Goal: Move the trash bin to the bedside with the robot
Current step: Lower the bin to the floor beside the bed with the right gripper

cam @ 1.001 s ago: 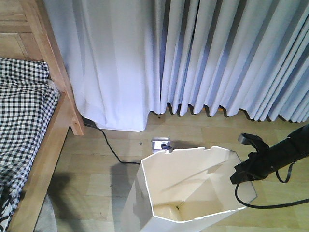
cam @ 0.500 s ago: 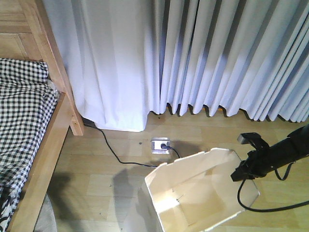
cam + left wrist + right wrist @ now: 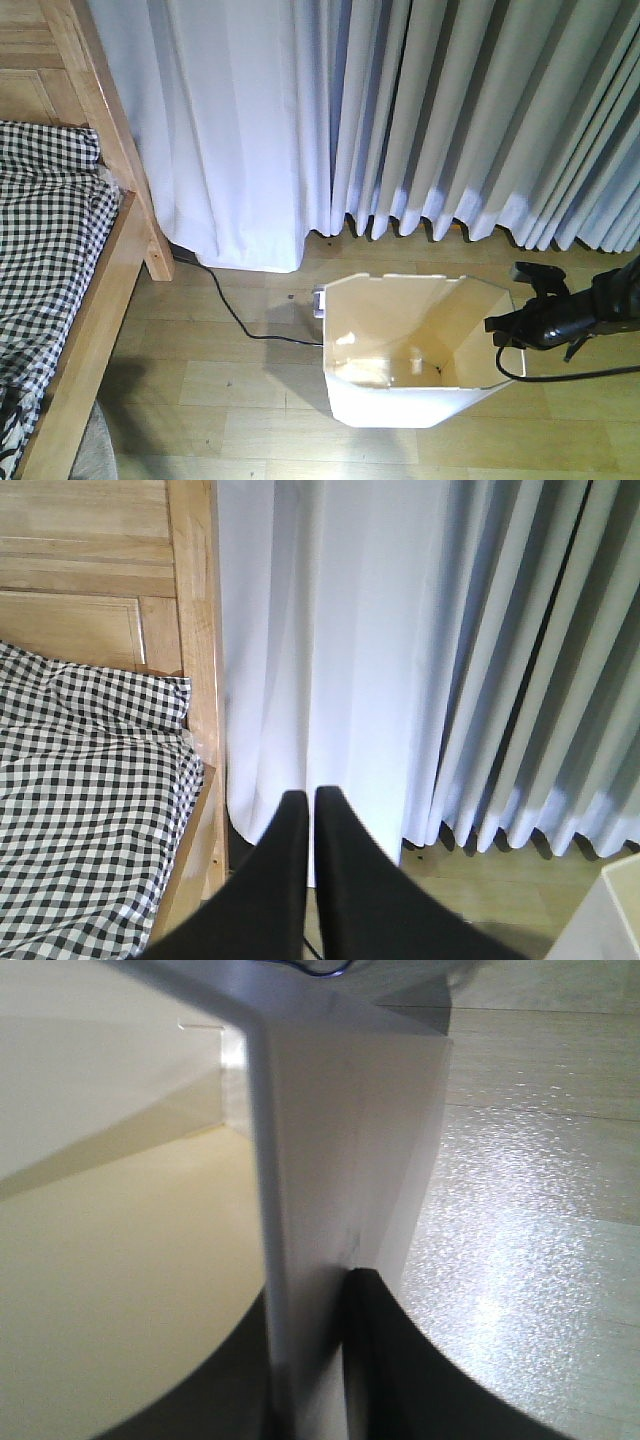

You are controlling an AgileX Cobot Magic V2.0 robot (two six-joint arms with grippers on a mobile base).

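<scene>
The robot's right gripper should release the white trash bin upright on the wooden floor (image 3: 374,428) just in front of the floor socket.
The white trash bin (image 3: 400,400) is held above the wooden floor right of the bed, its open top tipped toward the front view. My right gripper (image 3: 497,328) is shut on the bin's right rim; in the right wrist view the thin white wall (image 3: 340,1160) runs between the two black fingers (image 3: 385,1360). A black cable hangs from that arm. The bed (image 3: 95,300) with its light wooden frame and black-and-white checked bedding (image 3: 45,220) is at the left, also in the left wrist view (image 3: 90,780). My left gripper (image 3: 308,800) is shut and empty, held up facing the curtain.
White pleated curtains (image 3: 400,120) hang across the back wall. A floor socket (image 3: 320,300) with a black cable (image 3: 240,315) lies just behind the bin, the cable running left toward the bed post (image 3: 110,140).
The bin has swung from tilted and low at the frame's bottom to farther back and more upright. My right gripper moved back and down with its rim.
</scene>
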